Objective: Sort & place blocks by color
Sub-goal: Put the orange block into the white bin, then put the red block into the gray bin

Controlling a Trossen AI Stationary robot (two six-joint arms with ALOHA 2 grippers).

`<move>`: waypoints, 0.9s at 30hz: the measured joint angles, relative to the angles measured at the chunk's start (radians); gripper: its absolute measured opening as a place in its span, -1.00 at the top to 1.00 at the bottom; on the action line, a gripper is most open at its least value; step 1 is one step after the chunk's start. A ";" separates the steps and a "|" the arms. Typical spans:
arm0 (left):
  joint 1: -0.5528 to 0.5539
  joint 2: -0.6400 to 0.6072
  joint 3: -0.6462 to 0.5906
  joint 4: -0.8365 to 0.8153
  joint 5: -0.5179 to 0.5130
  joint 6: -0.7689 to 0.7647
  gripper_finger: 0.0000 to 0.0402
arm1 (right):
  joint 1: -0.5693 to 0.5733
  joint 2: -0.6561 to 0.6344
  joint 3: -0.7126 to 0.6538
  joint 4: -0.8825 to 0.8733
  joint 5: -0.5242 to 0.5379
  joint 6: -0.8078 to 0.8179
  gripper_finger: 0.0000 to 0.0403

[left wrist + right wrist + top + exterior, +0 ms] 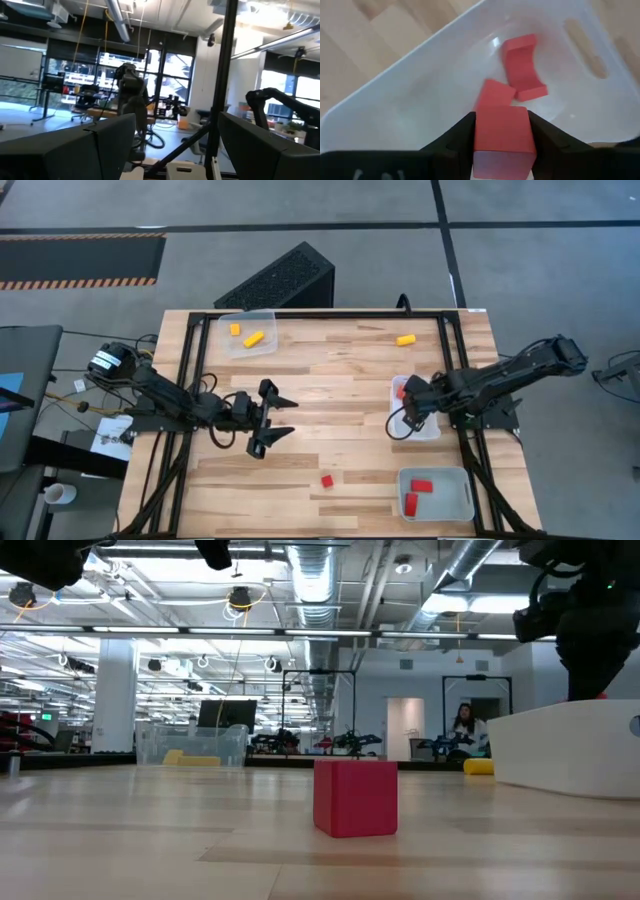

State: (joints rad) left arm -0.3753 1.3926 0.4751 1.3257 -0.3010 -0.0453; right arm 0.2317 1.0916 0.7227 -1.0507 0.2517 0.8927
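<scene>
I need to next close my left gripper on the near and far sides (pixel 327 481) of the red cube that is lying near the front edge of the table.
My right gripper (pixel 501 120) hangs over the white tray (pixel 430 427) at mid-right, shut on an orange-red cube (pixel 501 132). Two more orange-red blocks (pixel 522 70) lie on the tray's floor below it. A red cube (pixel 327 480) rests on the table near the front edge; in the low view this red cube (pixel 355 798) stands flat on one face. A yellow block (pixel 405 339) lies on the table at the far right. My left gripper (pixel 290 417) stands open left of centre, above the table, with nothing between its fingers. My right gripper pinches the cube by two opposite sides (pixel 481 135), one finger (pixel 462 132) on each. The fingers come from above, pointing steeply down. The cube is lifted clear, above the tray's inside.
A clear tray (pixel 248 332) at the far left holds yellow and orange blocks. A grey tray (pixel 462 480) at the near right corner holds two red blocks (pixel 417 492). A black perforated box (pixel 280 280) lies beyond the far edge. Bare wood spans the middle.
</scene>
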 joint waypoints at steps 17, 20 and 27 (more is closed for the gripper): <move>0.000 0.000 0.000 -0.046 -0.001 -0.030 -0.37 | 0.000 -0.050 -0.041 0.012 -0.021 -0.013 -0.34; -0.003 -0.001 0.002 -0.135 0.008 -0.070 -0.37 | 0.000 -0.107 -0.041 0.016 -0.017 -0.024 -0.34; -0.078 0.027 0.149 -0.724 -0.129 -0.245 -0.37 | 0.030 -0.266 -0.040 0.074 0.023 -0.023 -0.34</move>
State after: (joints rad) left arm -0.4535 1.4197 0.6238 0.6022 -0.4303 -0.2905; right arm 0.2622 0.8252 0.6822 -0.9772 0.2748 0.8700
